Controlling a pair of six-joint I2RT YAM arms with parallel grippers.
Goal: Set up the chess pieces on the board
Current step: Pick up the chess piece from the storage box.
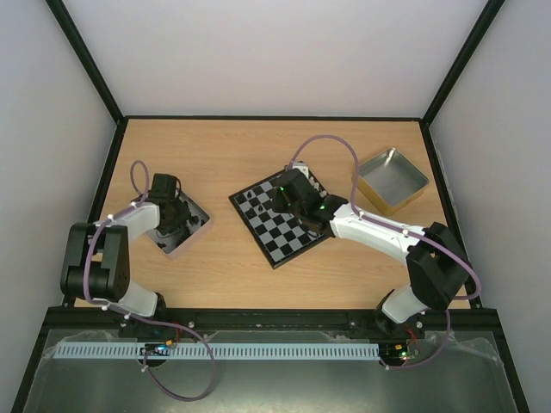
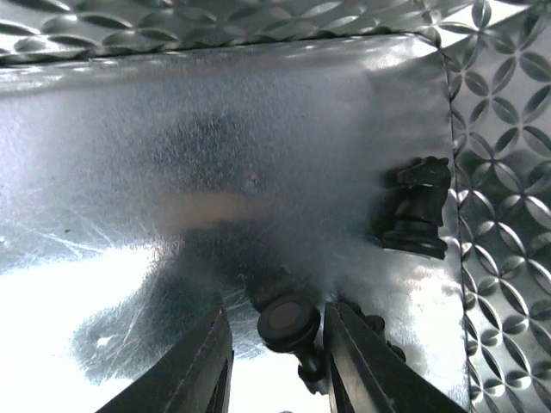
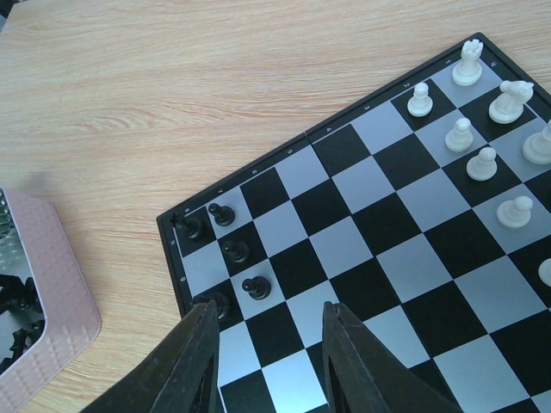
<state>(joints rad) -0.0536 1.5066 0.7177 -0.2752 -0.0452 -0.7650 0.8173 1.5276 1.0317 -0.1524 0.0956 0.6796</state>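
My right gripper needs to grasp the black chess piece's loose end in my left gripper, by the board's corner [image 1: 238,198] [image 3: 164,220] nearest the shallow tin.
My left gripper [image 2: 275,314] is down inside a shallow metal tin [image 2: 258,112], open. A black chess piece [image 2: 288,323] lies on its side between the fingers, base towards the camera, close to the right finger [image 2: 362,361] and apart from the left one. A black knight [image 2: 417,206] lies by the tin's right wall. My right gripper [image 3: 269,311] hovers open and empty over the board [image 3: 362,232]. Several black pieces [image 3: 234,250] stand at the board's near-left corner and several white pieces [image 3: 482,163] at its far right. From above, the board [image 1: 297,237] sits mid-table.
The left tin [image 1: 196,225] lies left of the board, with my left gripper [image 1: 172,219] in it. In the right wrist view its pink-tinted side [image 3: 43,292] shows at the left edge. An open gold-sided tin [image 1: 392,179] sits at the back right. Black frame rails border the table.
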